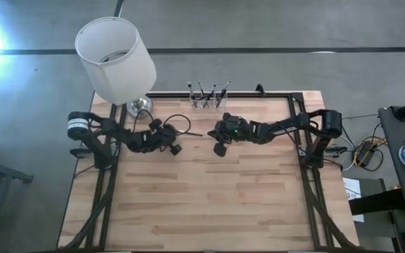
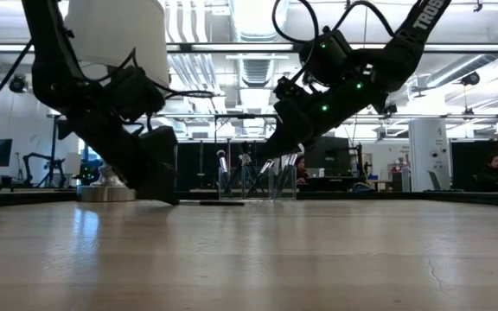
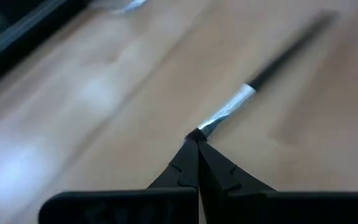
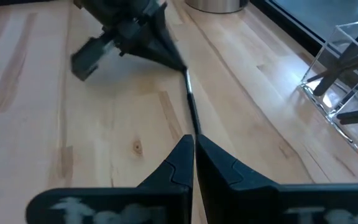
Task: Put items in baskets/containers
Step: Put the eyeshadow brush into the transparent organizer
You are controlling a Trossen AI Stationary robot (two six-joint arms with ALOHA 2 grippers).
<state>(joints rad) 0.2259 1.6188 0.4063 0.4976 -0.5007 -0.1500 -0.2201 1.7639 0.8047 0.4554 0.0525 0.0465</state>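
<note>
The brush's handle is at a slant to my left gripper's line, so I will open, line up and pinch the brush's bristle end (image 3: pixel 201 131) before I lift the handle to my right gripper.
A thin makeup brush (image 4: pixel 190 99) with a dark handle and silver ferrule (image 3: pixel 229 109) lies flat on the wooden table, between my two grippers. My left gripper (image 3: pixel 197 135) is down at the table and shut on the brush's bristle end (image 1: pixel 180 135). My right gripper (image 4: pixel 194 140) is shut. It hangs a little above the table over the handle's free end, as the low view shows (image 2: pixel 264 166). The clear holder (image 1: pixel 208 102) stands at the far edge with several brushes upright in its compartments. My left gripper pinches the brush at its bristle end, just beyond the silver ferrule (image 3: pixel 211 124), between its two fingertips. The fingers slant down from the table's left and lie at an angle to the brush. The brush rests flat on the table, its handle pointing toward the right gripper.
A lamp with a white shade (image 1: pixel 114 60) and a shiny round base (image 1: pixel 139 107) stands at the far left corner, close behind my left arm. The black table frame (image 1: pixel 220 95) runs along the far edge. Bare wood (image 1: pixel 209 204) fills the near half.
</note>
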